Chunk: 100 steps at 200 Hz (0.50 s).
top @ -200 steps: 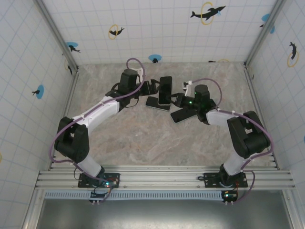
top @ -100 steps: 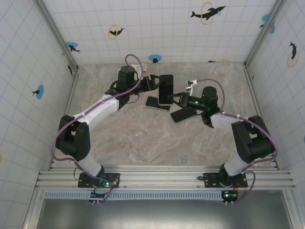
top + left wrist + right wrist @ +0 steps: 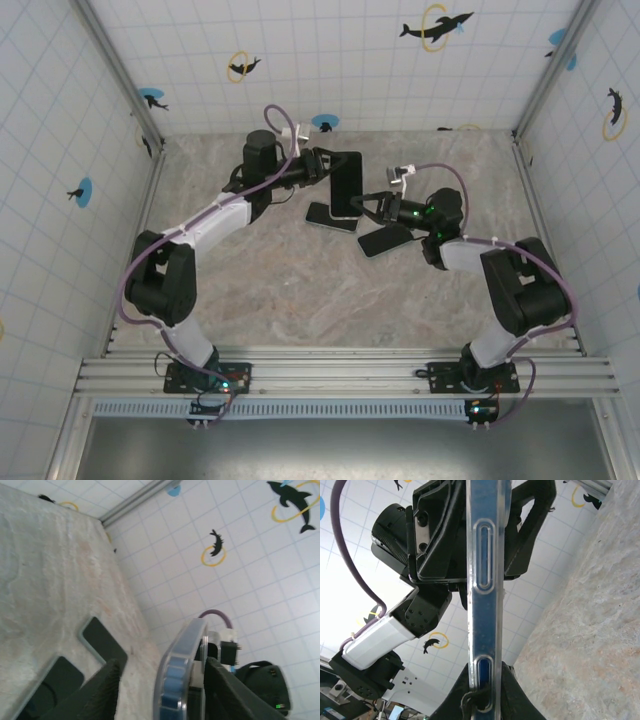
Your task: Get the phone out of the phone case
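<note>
My right gripper grips phone and case at the case's long edge; it should open, then take a corner of the case's lower end [image 3: 333,216].
The phone in its clear case [image 3: 348,185] is held up off the table, edge-on to both wrist cameras. My right gripper [image 3: 366,208] is shut on its lower end; in the right wrist view the fingers [image 3: 512,692] pinch the case's rim [image 3: 482,555] from both sides. My left gripper [image 3: 334,168] straddles the upper end. In the left wrist view the blue-edged case [image 3: 187,640] stands between the jaws: the right finger [image 3: 225,690] lies close against its screen side, and the left finger [image 3: 100,692] stands clear, with a gap.
Two more dark phones or cases lie flat on the marble table just below the held one [image 3: 328,216] [image 3: 386,240], seen also under my left gripper [image 3: 102,642] [image 3: 45,685]. Tiled walls close in the table at the back and both sides.
My left gripper has moved in around the top of the phone and its jaws have narrowed a lot. The right forearm swung outward while keeping its grip.
</note>
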### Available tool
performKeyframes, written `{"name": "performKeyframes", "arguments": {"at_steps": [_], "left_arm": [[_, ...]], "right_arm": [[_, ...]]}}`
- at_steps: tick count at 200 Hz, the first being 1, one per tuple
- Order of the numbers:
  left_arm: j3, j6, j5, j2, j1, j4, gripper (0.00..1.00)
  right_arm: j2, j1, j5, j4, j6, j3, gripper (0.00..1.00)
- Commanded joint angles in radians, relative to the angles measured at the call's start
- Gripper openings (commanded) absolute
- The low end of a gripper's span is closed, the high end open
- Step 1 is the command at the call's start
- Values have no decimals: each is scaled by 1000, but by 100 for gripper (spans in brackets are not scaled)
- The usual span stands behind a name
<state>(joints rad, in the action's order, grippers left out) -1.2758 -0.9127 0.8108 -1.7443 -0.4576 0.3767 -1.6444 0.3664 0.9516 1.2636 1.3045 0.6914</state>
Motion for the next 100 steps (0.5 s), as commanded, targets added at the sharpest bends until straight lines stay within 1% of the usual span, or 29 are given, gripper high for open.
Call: {"name": "performKeyframes", "arguments": {"at_steps": [1, 27, 55, 74, 80, 100], "left_arm": [[-16, -73, 90, -15, 1, 86, 41], [-20, -72, 120, -17, 2, 80, 39], [-19, -68, 143, -18, 1, 72, 25], [-14, -63, 140, -14, 2, 70, 22], [-14, -61, 140, -13, 2, 70, 19], [-20, -56, 140, -15, 5, 77, 17]], "right_arm": [[-16, 1, 21, 151, 42, 23, 9], [-30, 0, 19, 161, 58, 35, 9], [-47, -1, 18, 193, 89, 47, 10], [-53, 0, 16, 193, 91, 51, 10], [-55, -2, 17, 194, 91, 51, 10], [-63, -4, 21, 194, 94, 51, 10]]}}
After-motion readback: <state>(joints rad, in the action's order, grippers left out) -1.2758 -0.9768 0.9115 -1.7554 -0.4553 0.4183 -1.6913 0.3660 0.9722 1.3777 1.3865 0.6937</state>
